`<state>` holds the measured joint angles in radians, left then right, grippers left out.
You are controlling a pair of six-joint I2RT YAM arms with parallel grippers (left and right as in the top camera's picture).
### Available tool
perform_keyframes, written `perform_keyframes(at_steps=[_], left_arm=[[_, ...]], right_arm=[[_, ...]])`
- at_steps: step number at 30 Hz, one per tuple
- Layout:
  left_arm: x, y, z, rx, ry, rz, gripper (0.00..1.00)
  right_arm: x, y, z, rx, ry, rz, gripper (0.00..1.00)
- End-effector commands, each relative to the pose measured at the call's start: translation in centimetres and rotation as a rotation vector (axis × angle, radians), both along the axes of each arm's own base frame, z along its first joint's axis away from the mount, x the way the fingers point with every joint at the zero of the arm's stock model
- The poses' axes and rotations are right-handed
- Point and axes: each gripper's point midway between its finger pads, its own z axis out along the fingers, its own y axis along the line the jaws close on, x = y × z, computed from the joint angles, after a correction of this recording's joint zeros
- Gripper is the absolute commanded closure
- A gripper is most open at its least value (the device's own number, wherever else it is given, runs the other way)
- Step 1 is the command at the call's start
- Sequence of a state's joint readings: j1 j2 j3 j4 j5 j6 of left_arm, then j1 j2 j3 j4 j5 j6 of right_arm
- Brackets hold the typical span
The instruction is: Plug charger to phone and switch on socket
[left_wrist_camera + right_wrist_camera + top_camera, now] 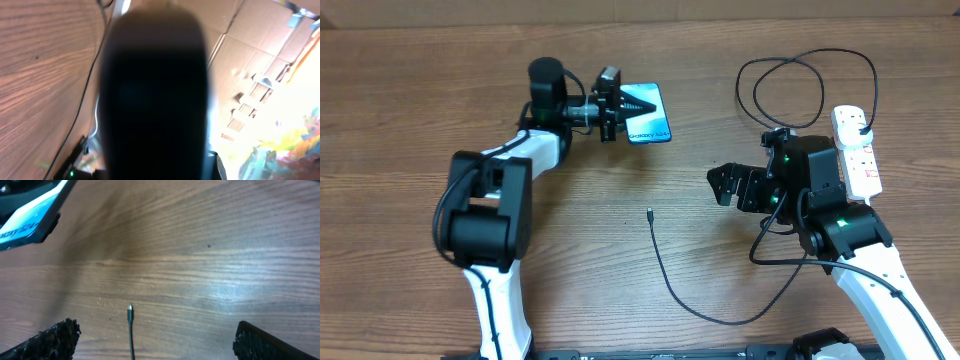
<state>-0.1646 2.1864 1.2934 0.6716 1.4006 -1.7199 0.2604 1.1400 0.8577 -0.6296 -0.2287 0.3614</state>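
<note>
I will close my right gripper on the back end of the charger's connector (651, 219) (130, 320), where the cable joins, and leave the connector's metal tip free.
My left gripper (623, 105) is shut on the left end of the phone (651, 124), whose light-blue screen faces up at the back of the table. In the left wrist view the phone (155, 100) is a dark blur that fills the middle and hides the fingers. The charger's connector tip (649, 212) lies free on the table, and its thin black cable (720, 320) curves right and loops back to the socket (861, 165). My right gripper (725, 186) is open and empty, just right of the tip. In the right wrist view the tip (130, 311) lies between the open fingers (155, 327).
The white power strip lies at the right edge beside my right arm, with a white plug (861, 119) at its far end. Cable loops (800, 75) lie behind the right arm. The phone's corner shows in the right wrist view (25, 222). Cardboard boxes (250, 60) stand beyond the table.
</note>
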Motion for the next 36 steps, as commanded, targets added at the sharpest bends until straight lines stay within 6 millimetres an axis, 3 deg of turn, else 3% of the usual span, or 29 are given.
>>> perform_keyframes(at_steps=[1,7,36], left_arm=[[-0.5,-1.5,-1.6,-0.006,0.108,-0.08,0.96],[-0.7,-2.1,-3.0,0.001,0.14,-0.087,0.96],[-1.0,-2.1,-2.9,-0.001,0.159,-0.101,0.96]], right_arm=[[-0.2,-0.3,0.0,-0.038,-0.003,0.003,0.0],[-0.9,-0.5,-0.7,-0.05,0.037,0.003,0.0],[-1.3,-0.6,-1.1,-0.056,0.06,0.003,0.0]])
